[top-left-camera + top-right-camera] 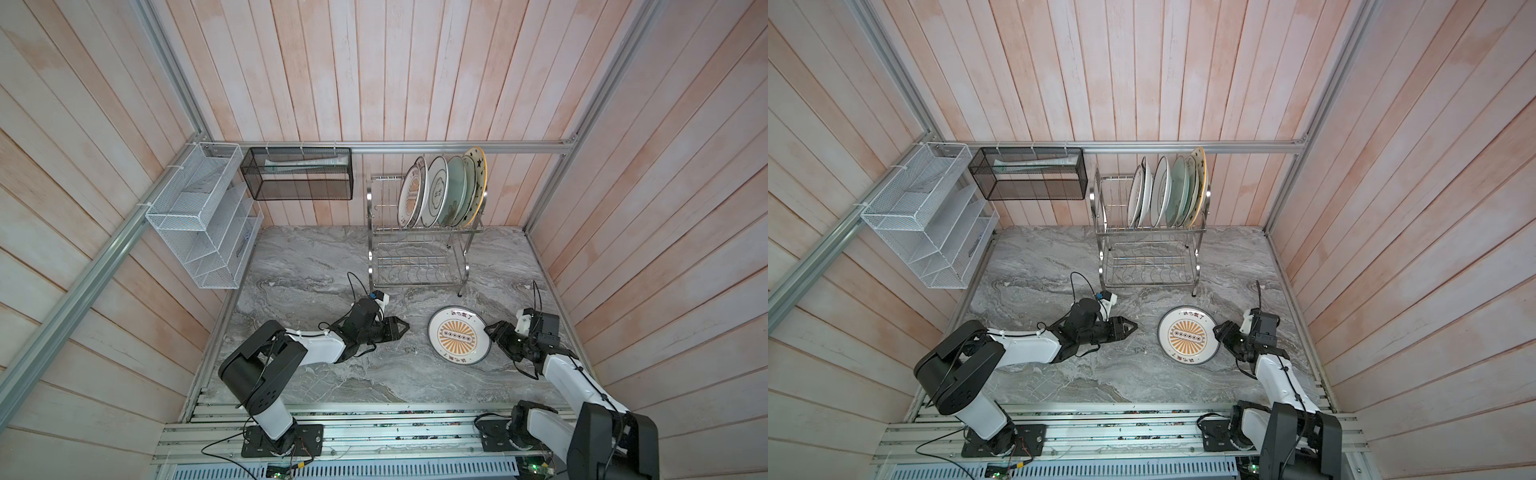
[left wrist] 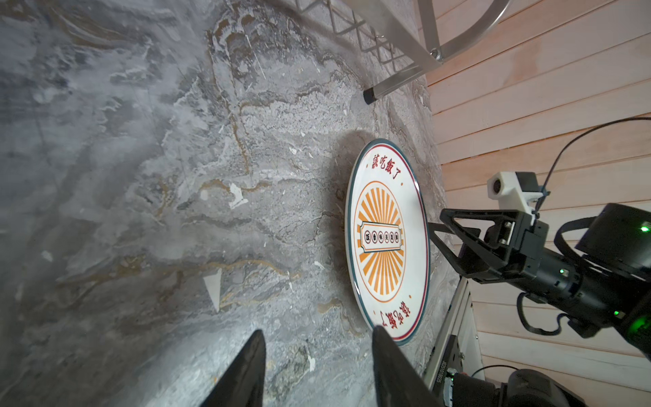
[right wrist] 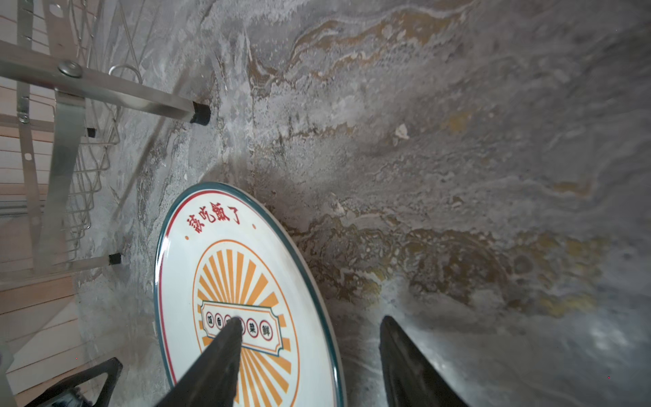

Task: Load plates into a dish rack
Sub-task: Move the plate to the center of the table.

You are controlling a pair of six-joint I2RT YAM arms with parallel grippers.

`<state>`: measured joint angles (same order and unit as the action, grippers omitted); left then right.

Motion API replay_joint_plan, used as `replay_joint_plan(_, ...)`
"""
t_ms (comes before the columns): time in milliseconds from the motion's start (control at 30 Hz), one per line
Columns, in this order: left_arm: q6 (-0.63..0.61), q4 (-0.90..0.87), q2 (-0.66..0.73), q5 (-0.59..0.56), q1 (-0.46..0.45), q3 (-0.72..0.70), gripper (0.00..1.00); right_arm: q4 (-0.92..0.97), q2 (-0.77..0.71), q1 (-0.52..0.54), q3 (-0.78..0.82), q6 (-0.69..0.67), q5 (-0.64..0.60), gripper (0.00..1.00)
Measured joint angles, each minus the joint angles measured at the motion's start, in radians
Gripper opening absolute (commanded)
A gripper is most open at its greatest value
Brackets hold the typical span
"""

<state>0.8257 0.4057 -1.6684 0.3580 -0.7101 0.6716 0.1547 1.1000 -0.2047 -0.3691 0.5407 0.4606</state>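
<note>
The orange sunburst plate has a side farthest from my left gripper. Next, my right gripper grabs the plate by the plate's rim (image 1: 488, 328) (image 3: 338, 358) on that side.
An orange sunburst plate (image 1: 459, 336) (image 1: 1187, 337) lies face up on the marble table, in front of the dish rack (image 1: 415, 259) (image 1: 1150, 259). Several plates (image 1: 440, 191) (image 1: 1163, 191) stand on edge in the rack's upper tier; its lower tier holds nothing. My right gripper (image 1: 492, 330) (image 3: 312, 320) is open at the plate's right rim. One finger reaches over the plate's face (image 3: 246, 282), the other stays outside the rim by the table. My left gripper (image 1: 405, 326) (image 2: 318, 333) is open and empty, a short gap left of the plate (image 2: 387, 239).
A white mesh organizer (image 1: 203, 216) and a black mesh basket (image 1: 297, 174) hang on the back left walls. Wooden walls close in on three sides. The rack's capped foot (image 1: 459, 294) stands just behind the plate. An aluminium rail (image 1: 374, 432) runs along the front.
</note>
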Motion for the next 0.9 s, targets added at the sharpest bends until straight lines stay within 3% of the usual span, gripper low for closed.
replay_joint_plan(200, -0.015, -0.063, 0.026, -0.02, 0.001, 0.008, 0.5, -0.029, 0.077, -0.001, 0.0, -0.034, 0.081, 0.53)
replay_joint_plan(633, -0.021, -0.077, 0.045, -0.024, 0.052, 0.008, 0.5, -0.088, 0.101, 0.022, 0.011, -0.048, 0.171, 0.44)
replay_joint_plan(900, -0.021, -0.076, 0.042, -0.015, 0.052, 0.008, 0.5, -0.15, 0.154, 0.136, 0.011, -0.032, 0.173, 0.36)
